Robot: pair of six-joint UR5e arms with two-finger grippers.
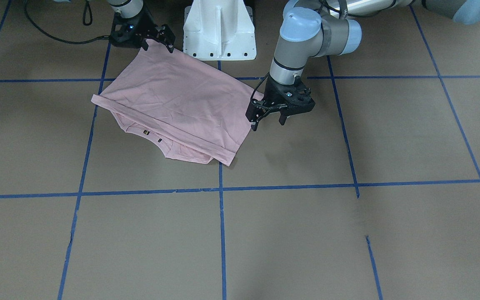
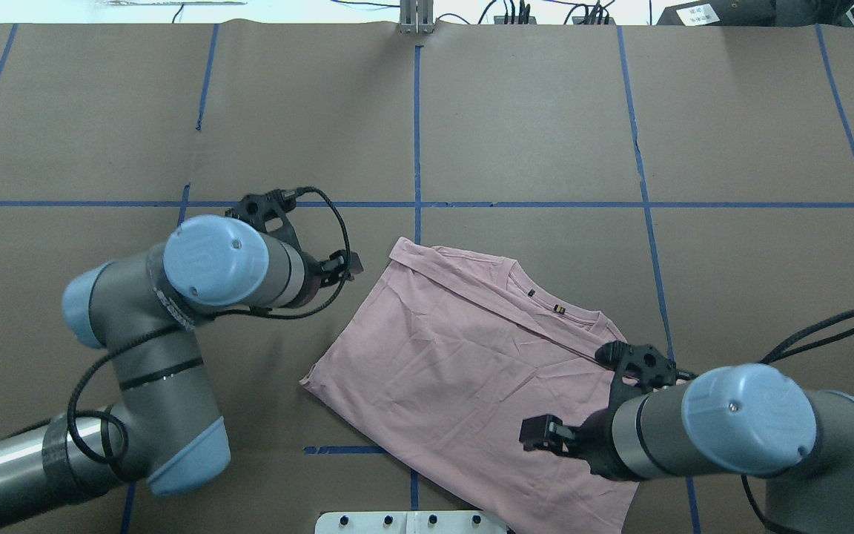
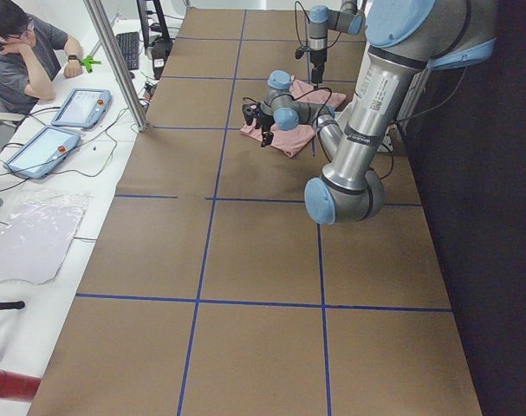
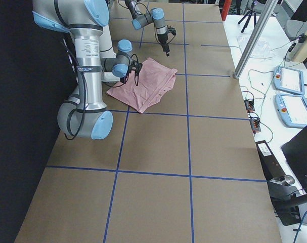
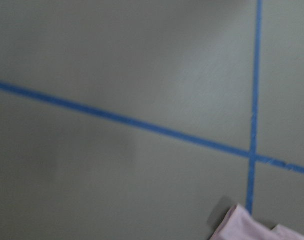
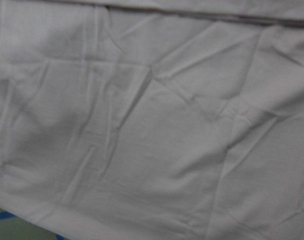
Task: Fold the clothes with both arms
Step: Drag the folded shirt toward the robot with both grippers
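Next, the left gripper grips the base-side corner [image 1: 260, 94] of the pale pink T-shirt, ending the edge nearest my left arm.
The pale pink T-shirt [image 1: 181, 104] lies folded on the brown table in front of the robot's base, plain side up, so the cartoon print is hidden. Its collar and small black tags [image 1: 145, 133] show at the far edge, and it also shows in the overhead view [image 2: 457, 371]. My left gripper [image 1: 268, 123] points down, open and empty, just beside the shirt's edge nearest that arm. My right gripper [image 1: 156, 46] is open over the shirt's corner near the base. The right wrist view is filled with creased pink cloth [image 6: 152, 125]. The left wrist view shows only a shirt corner [image 5: 247, 227].
The white pedestal base [image 1: 219, 33] stands close behind the shirt. Blue tape lines [image 1: 222, 233] grid the brown table. In the exterior left view an operator [image 3: 20, 52] sits beyond the table's far side, with tablets [image 3: 81, 106] and a metal pole [image 3: 115, 61].
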